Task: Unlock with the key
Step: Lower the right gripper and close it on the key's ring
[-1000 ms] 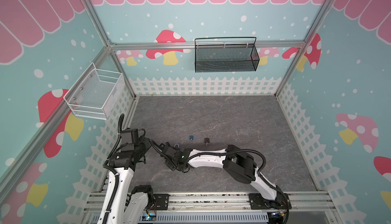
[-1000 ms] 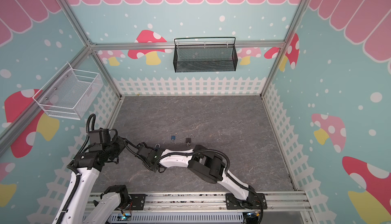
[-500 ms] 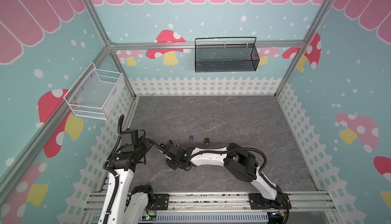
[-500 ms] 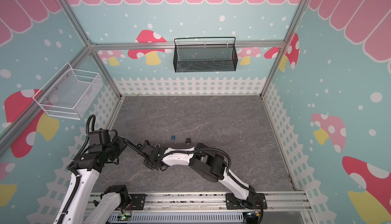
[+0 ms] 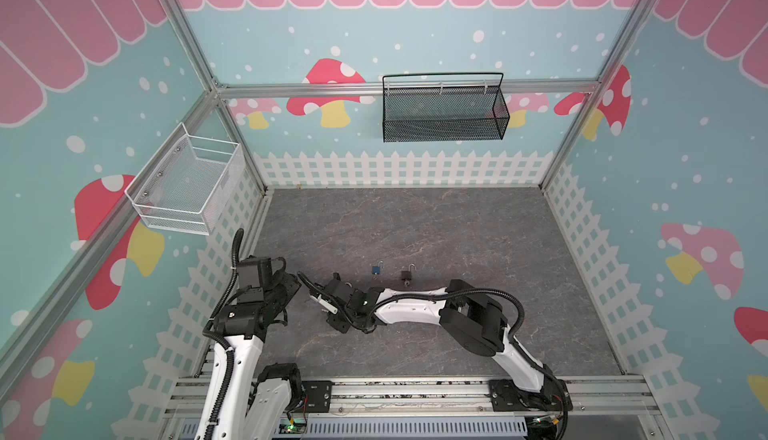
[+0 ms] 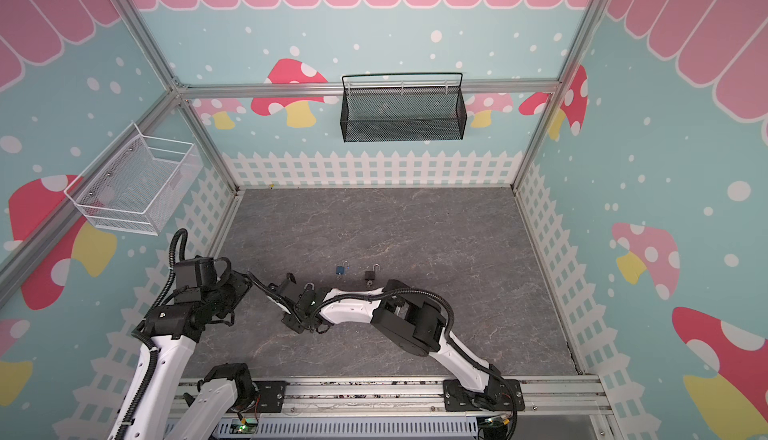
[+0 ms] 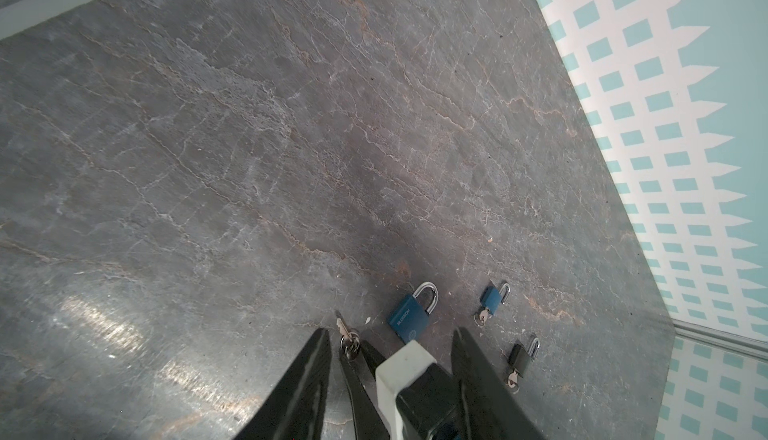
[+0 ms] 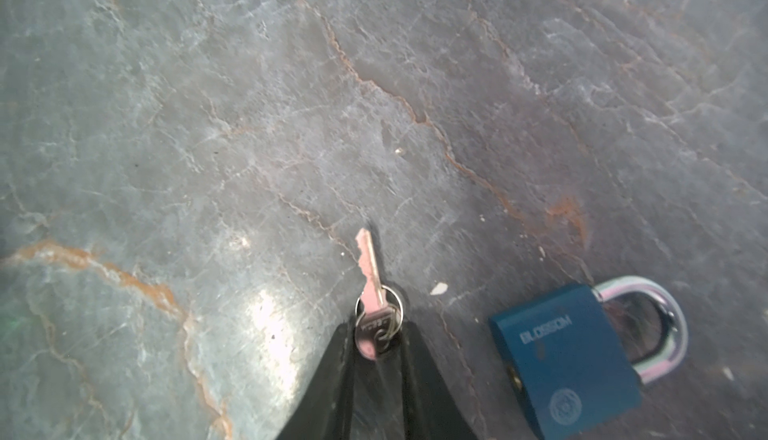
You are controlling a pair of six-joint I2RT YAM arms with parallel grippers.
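The right gripper's fingers reach only the back end of the key's head, so the robot should open them, move forward and close around the key's ring [image 8: 399,302] before it lifts.
A silver key [image 8: 370,263] on a small ring lies on the grey floor, its blade pointing away from my right gripper [image 8: 377,330]. That gripper is shut on the key's head. Beside it lies a large blue padlock [image 8: 565,359] with its shackle closed. In the left wrist view the key [image 7: 348,340] and the blue padlock [image 7: 409,319] sit just beyond my left gripper [image 7: 390,332]. The left gripper is open, and the right gripper's fingers and white housing stand between its jaws. In a top view both grippers meet at the floor's front left [image 5: 326,300].
A small blue padlock [image 7: 492,296] and a black padlock [image 7: 521,355], each with a key in it, lie farther right; both show in a top view [image 5: 377,269] [image 5: 408,273]. A white basket [image 5: 187,186] and a black basket [image 5: 442,107] hang on the walls.
The right gripper has slid a little rightward away from the left gripper and its jaws have narrowed onto the key's head. The left arm has barely moved.
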